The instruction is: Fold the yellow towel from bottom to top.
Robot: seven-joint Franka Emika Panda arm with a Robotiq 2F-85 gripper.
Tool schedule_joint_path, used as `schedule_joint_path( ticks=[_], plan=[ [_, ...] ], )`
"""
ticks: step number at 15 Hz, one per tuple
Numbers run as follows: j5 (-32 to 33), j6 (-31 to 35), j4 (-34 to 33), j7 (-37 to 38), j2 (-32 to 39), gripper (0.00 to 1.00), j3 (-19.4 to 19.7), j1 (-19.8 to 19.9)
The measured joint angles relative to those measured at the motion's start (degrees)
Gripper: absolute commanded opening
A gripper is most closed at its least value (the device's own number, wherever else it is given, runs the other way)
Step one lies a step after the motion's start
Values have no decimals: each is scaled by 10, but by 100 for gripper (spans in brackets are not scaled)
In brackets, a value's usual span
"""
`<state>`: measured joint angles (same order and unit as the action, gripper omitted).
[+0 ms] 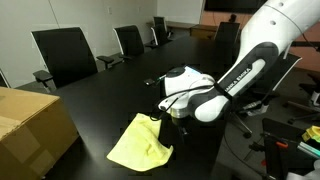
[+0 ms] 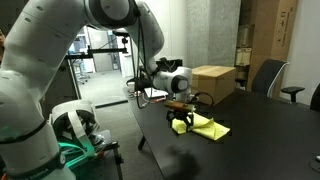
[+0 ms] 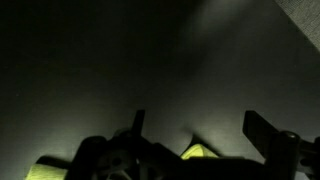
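The yellow towel's raised corner (image 1: 170,149) (image 3: 198,150) is the one nearest the arm's base. My gripper goes there next and closes on it.
The yellow towel (image 1: 140,146) lies crumpled on the black table, creased, with one corner raised toward my gripper; it also shows in an exterior view (image 2: 207,127). My gripper (image 1: 161,113) hangs just above the towel's edge nearest the arm, seen in both exterior views (image 2: 181,121). In the wrist view its two dark fingers stand wide apart (image 3: 195,120) with bare table between them, so it is open and empty. Two yellow bits of towel (image 3: 197,152) peek out at the bottom edge of that view, below the fingers.
A tan cardboard box (image 1: 30,125) stands on the table beside the towel, also in an exterior view (image 2: 212,80). Black office chairs (image 1: 62,55) line the table's far side. The black table (image 1: 120,90) stretches beyond the towel. The arm's base and cables (image 2: 70,125) stand off the table's end.
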<state>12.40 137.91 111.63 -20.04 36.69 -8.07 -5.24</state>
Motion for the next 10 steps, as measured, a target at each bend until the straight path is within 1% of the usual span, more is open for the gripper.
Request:
schedule_joint_path(
  ticks=[2,4,7,10],
  plan=[
    [-12,33,53,-34,-28,100,-23,20],
    [-40,44,85,-82,-48,100,-52,44],
    [-84,44,98,-146,-62,100,-88,73],
    [-109,44,95,-175,-63,100,-100,77]
  ],
)
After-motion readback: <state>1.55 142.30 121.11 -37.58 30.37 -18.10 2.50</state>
